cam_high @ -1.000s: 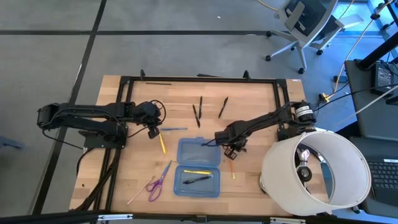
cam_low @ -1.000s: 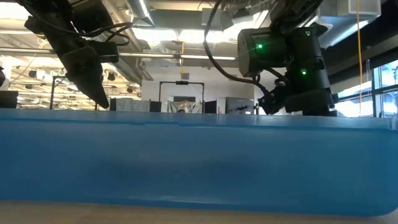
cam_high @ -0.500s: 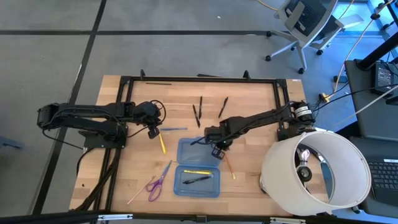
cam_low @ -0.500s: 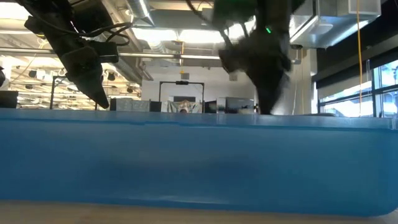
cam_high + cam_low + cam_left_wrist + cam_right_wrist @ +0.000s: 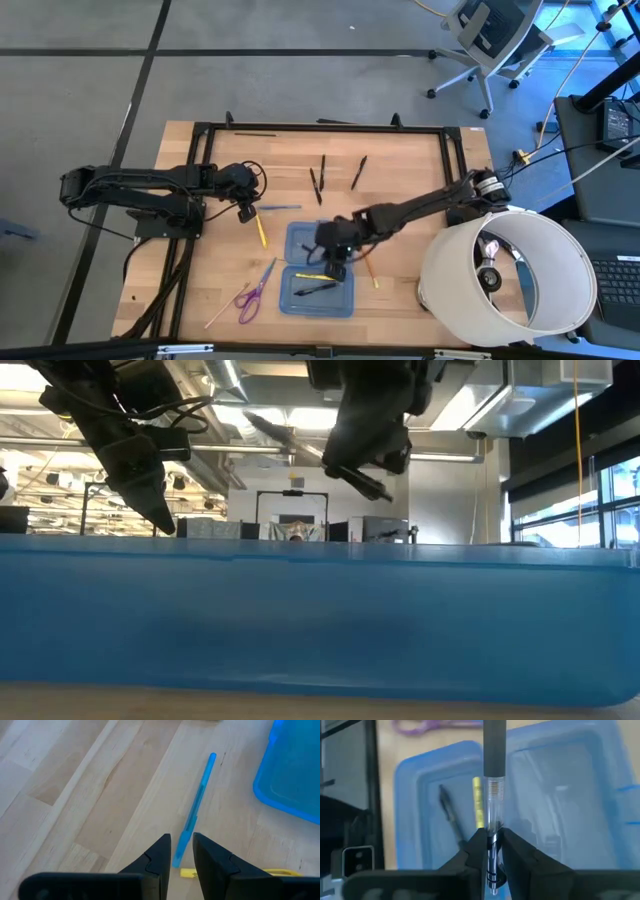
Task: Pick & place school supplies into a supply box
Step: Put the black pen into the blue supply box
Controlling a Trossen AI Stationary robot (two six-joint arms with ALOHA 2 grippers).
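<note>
The robot's right gripper will let go of the black pen with the clear body between the yellow highlighter and the black pen (image 5: 322, 282) (image 5: 472, 829) in the blue box. The held pen now hangs over the open box.
My right gripper (image 5: 335, 262) hangs over the open blue supply box (image 5: 318, 292), shut on a black pen with a clear barrel (image 5: 494, 770). In the box's near half lie a yellow highlighter (image 5: 477, 805) and a black pen (image 5: 450, 817). My left gripper (image 5: 181, 855) waits narrowly open above the near end of a blue pen (image 5: 197, 805), which lies flat on the table; beside it lies a yellow highlighter (image 5: 260, 230). Purple scissors (image 5: 255, 290) and a pale stick (image 5: 225, 310) lie left of the box, and an orange pencil (image 5: 368, 268) lies to its right. My right gripper pinches the pen between its two fingers on the clear barrel near one end (image 5: 493, 837). The fingers slant down from the table's right and lie across the pen, which juts out toward the table's left. The pen is lifted clear above the box.
Three black pens (image 5: 322, 167) lie on the far part of the table. A large white drum (image 5: 505, 275) stands at the near right corner. A black frame (image 5: 320, 128) runs along the table's far edge. In the low view the box's blue wall (image 5: 320, 620) hides the tabletop.
My right gripper has carried the pen from the right side of the box's far half toward the table's left and near edges. It has risen and tipped from steeply down to a slant. The pen stays clear of the box.
</note>
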